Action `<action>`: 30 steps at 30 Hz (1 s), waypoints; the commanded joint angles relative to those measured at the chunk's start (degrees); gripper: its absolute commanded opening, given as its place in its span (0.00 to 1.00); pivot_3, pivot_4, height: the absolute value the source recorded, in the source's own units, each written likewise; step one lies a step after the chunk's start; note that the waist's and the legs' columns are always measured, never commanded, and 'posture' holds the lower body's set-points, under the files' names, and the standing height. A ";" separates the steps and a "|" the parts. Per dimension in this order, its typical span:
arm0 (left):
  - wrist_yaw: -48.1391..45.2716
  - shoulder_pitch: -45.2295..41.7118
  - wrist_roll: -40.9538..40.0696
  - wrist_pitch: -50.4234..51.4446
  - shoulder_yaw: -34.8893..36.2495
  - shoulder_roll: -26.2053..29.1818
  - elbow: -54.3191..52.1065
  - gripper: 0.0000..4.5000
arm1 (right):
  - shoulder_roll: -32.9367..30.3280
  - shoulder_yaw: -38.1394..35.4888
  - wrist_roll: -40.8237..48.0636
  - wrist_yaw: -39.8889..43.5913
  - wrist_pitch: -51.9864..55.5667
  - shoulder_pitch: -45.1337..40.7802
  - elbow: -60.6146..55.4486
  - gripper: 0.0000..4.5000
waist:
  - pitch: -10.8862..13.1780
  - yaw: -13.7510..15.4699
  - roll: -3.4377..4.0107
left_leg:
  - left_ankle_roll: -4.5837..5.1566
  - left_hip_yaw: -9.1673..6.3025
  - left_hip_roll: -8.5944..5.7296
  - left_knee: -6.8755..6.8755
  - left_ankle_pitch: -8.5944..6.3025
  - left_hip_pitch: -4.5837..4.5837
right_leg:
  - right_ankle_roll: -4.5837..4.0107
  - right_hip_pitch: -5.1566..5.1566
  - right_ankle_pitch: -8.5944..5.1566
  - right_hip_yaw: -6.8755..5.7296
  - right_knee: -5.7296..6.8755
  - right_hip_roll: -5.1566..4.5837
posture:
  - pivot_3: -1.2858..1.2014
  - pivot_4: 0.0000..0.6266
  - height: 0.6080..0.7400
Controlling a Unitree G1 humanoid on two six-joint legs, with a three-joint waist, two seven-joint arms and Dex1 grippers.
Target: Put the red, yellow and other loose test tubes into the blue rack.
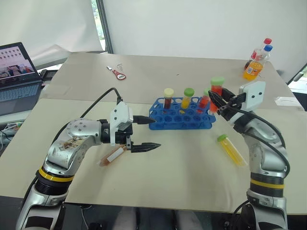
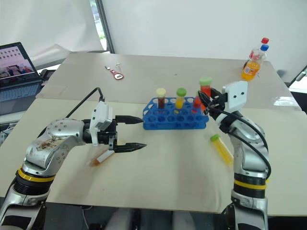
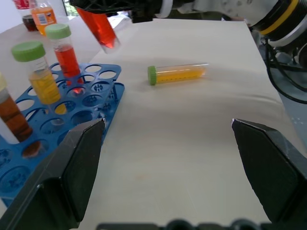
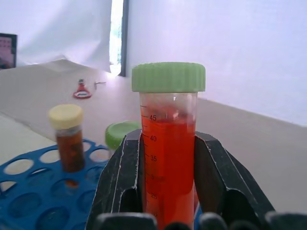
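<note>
The robot's right gripper will release the red test tube in the blue rack's hole (image 1: 205, 120) just in front of the rack's standing red tube. The held tube is now just above the rack.
The blue rack (image 1: 160, 118) stands mid-table and holds a brown tube with a yellow cap (image 1: 168, 98), a yellow tube with a green cap (image 1: 187, 98) and a red tube (image 1: 203, 103). My right gripper (image 1: 217, 100) is shut on a red test tube with a green cap (image 4: 169, 143), held upright just above the rack's right end. A yellow tube with a green cap (image 1: 231, 150) lies on the table right of the rack. My left gripper (image 1: 154, 132) hovers open and empty left of the rack. An orange-brown tube (image 1: 113, 155) lies beneath the left arm.
A laptop (image 1: 17, 72) sits at the far left edge. Two drink bottles (image 1: 256, 60) stand at the back right. A red bottle opener (image 1: 118, 73) lies at the back. A seam runs across the table behind the rack.
</note>
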 commanded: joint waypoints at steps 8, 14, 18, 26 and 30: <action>0.91 -0.92 -1.43 1.18 0.01 -1.14 -2.41 1.00 | 1.62 3.67 -0.37 -3.30 -9.66 1.08 6.44 0.23 | 0.00 -0.74 0.00 | 0.00 -0.03 0.03 -0.04 0.00 0.00 | 0.00 -0.01 0.00 0.01 0.05 0.02 | 0.52 0.24 0.74; 1.02 -0.73 -1.29 0.72 0.29 -1.07 -1.86 1.00 | 2.25 5.27 -0.73 -4.94 -11.78 0.28 8.42 0.23 | 0.00 -0.62 0.00 | 0.00 -0.05 0.02 -0.02 0.00 0.00 | 0.00 0.02 0.00 0.01 0.04 0.00 | 0.52 0.24 0.74; 1.14 -0.66 -1.18 0.43 0.51 -1.16 -1.43 1.00 | 2.81 5.86 -0.88 -6.29 -13.57 -0.06 9.70 0.23 | 0.00 -0.74 0.00 | 0.00 -0.04 0.03 -0.02 0.00 0.01 | 0.00 0.00 0.00 0.01 0.03 0.01 | 0.52 0.24 0.74; 2.94 -0.73 -1.27 0.62 0.89 -2.16 -0.95 1.00 | 6.13 6.71 -1.91 -10.49 -17.67 0.44 11.81 0.23 | 0.00 -0.78 0.00 | 0.00 -0.06 0.03 -0.03 0.00 0.01 | 0.00 0.00 0.00 0.02 0.04 0.01 | 0.52 0.24 0.74; 4.16 -1.07 -1.37 1.07 0.97 -3.02 -0.93 1.00 | 8.05 6.72 -2.15 -12.90 -18.83 0.95 12.34 0.23 | 0.00 -0.90 0.00 | 0.00 -0.08 0.04 -0.03 0.00 0.01 | 0.00 -0.01 0.00 0.02 0.05 0.01 | 0.52 0.24 0.74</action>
